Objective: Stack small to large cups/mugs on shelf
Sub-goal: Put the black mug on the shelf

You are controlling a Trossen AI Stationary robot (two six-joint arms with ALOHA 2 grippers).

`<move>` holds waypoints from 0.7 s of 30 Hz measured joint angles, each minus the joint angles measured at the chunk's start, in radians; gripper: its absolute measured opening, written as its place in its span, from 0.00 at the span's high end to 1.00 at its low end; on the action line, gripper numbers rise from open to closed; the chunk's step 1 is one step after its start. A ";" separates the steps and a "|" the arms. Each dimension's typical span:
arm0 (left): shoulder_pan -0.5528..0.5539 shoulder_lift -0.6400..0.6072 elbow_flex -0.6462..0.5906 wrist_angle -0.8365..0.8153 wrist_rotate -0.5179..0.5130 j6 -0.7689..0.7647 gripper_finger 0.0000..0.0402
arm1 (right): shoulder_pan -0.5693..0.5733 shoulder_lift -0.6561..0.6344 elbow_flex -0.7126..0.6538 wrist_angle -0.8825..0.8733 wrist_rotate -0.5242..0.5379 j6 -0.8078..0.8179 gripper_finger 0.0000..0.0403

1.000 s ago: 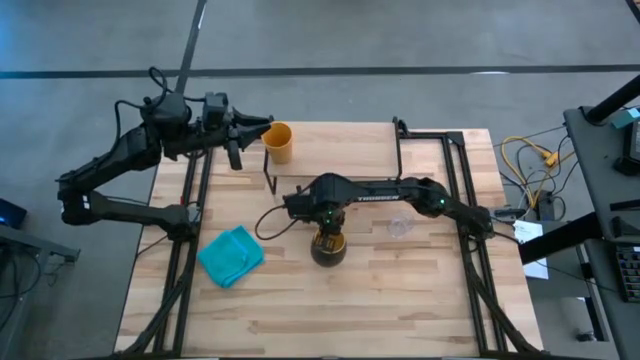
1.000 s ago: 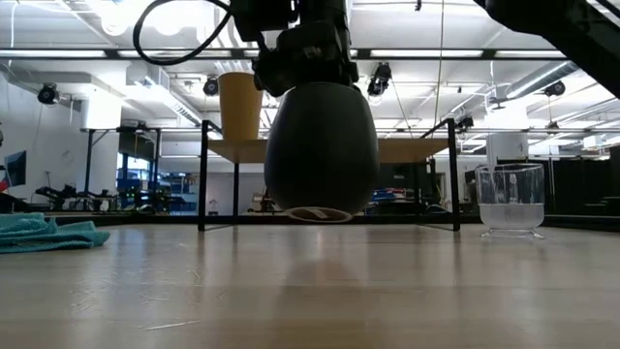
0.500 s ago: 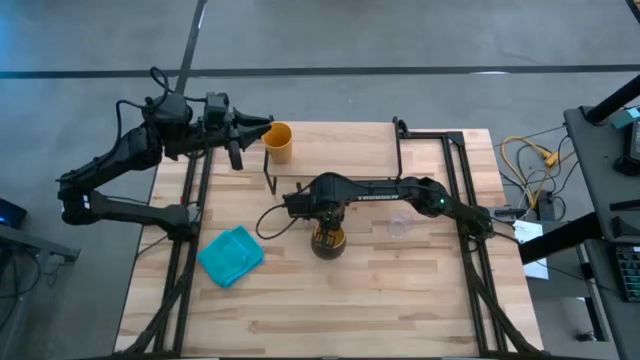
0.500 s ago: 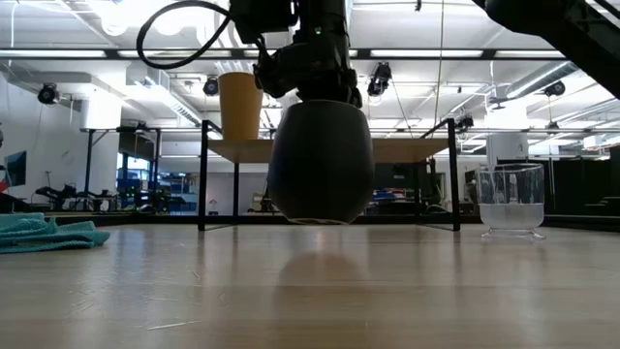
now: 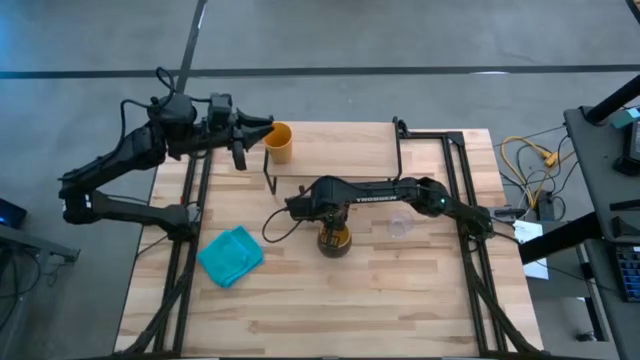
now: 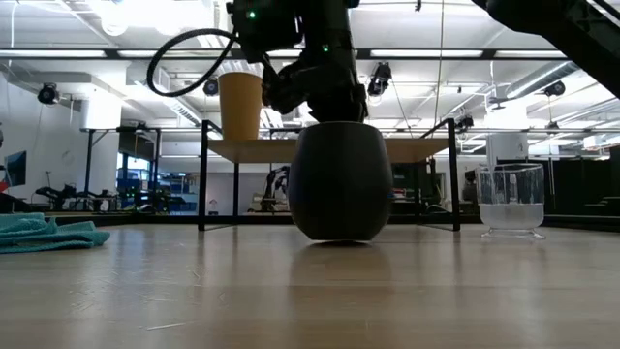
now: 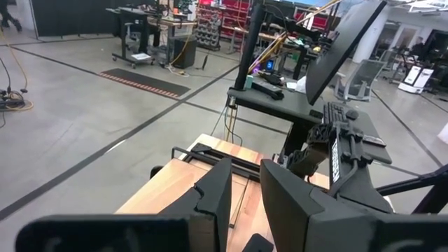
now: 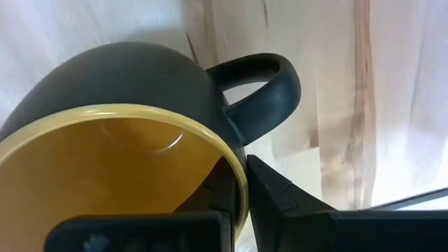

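The dark mug's rim is pinched by my right gripper close beside the mug's handle, so next I open it and take the mug's rim farther point(image 5: 349, 236) around from the handle before lifting.
The dark mug point(image 5: 335, 243) with its yellow-orange inside stands upright near the table's middle, in front of the shelf point(image 5: 340, 150); my right gripper point(image 8: 241, 175) is shut on it from above. The handleless yellow-orange cup point(image 5: 278, 142) stands on the shelf's far-left corner point(image 6: 239, 105). My left gripper point(image 5: 262, 123) hovers level just left of that cup, fingers a narrow gap apart, touching nothing. The small clear glass point(image 5: 399, 226) stands on the table right of the mug point(image 6: 341, 184). My right gripper holds the mug by its rim point(image 8: 225, 155), right beside the handle point(image 8: 260, 91). One finger is inside the mug and one outside, coming from above and pointing down. The mug is upright, and its base point(image 6: 339, 237) meets the tabletop.
A teal cloth point(image 5: 232, 255) lies crumpled on the table's near-left part. The shelf's thin black legs point(image 6: 202, 179) stand behind the mug. Cables and a stand sit off the table's right edge point(image 5: 530, 170). Bare tabletop stretches along the near side.
My right gripper has come down and shifted slightly toward the table's right and far edge. The mug, which hung tilted and clear of the table a second ago, has turned upright and now has its base on the tabletop.
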 joint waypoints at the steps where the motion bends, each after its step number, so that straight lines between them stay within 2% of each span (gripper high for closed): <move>1: 0.000 0.003 0.000 0.000 0.000 0.000 0.84 | 0.000 -0.001 -0.001 0.002 0.000 -0.001 0.97; 10: 0.000 0.022 0.000 0.001 0.000 0.000 0.84 | 0.000 -0.001 -0.002 0.003 0.000 0.000 0.96; 17: 0.000 0.022 0.000 0.002 0.000 0.000 0.84 | 0.002 -0.001 -0.002 0.002 -0.008 0.011 0.81; 21: 0.000 0.021 0.000 0.002 0.000 0.000 0.84 | 0.001 -0.007 -0.002 -0.003 -0.007 0.017 0.76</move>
